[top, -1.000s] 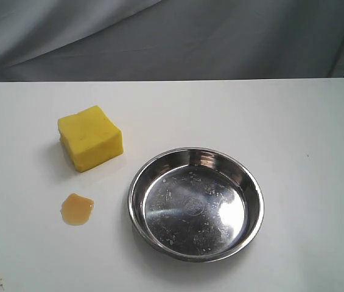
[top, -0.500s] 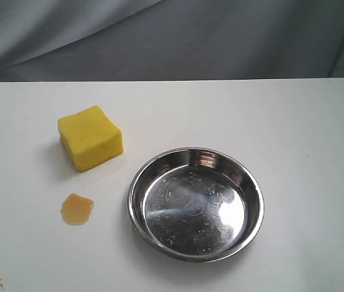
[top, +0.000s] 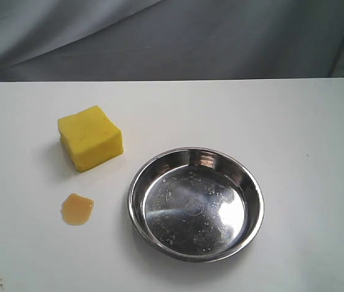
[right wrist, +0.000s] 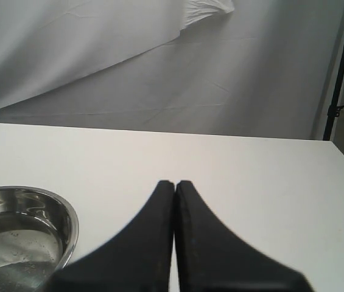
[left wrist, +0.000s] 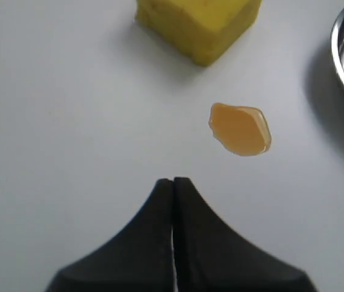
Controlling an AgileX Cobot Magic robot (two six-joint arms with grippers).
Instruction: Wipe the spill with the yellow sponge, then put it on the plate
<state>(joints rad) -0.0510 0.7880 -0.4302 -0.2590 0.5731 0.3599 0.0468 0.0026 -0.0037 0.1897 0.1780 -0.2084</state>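
I should next close my left gripper on the near corner [top: 80, 160] [left wrist: 206, 50] of the yellow sponge, the corner closest to the amber spill.
The yellow sponge [top: 91, 137] rests on the white table at the left, apart from everything else. Nearer the front lies the spill [top: 77, 208], a small amber puddle. The plate [top: 136, 182], a round steel dish, stands empty to the right of both. Neither arm shows in the exterior view. In the left wrist view my left gripper [left wrist: 173, 180] is shut and empty, hanging above bare table short of the spill [left wrist: 240, 128], with the sponge [left wrist: 199, 24] beyond. My right gripper [right wrist: 175, 182] is shut and empty too, with the plate's rim [right wrist: 68, 216] beside it.
A grey cloth backdrop [top: 172, 39] hangs behind the table's far edge. A dark vertical pole [right wrist: 339, 70] stands past the table's right corner. White tabletop [top: 305, 140] stretches to the right of the plate.
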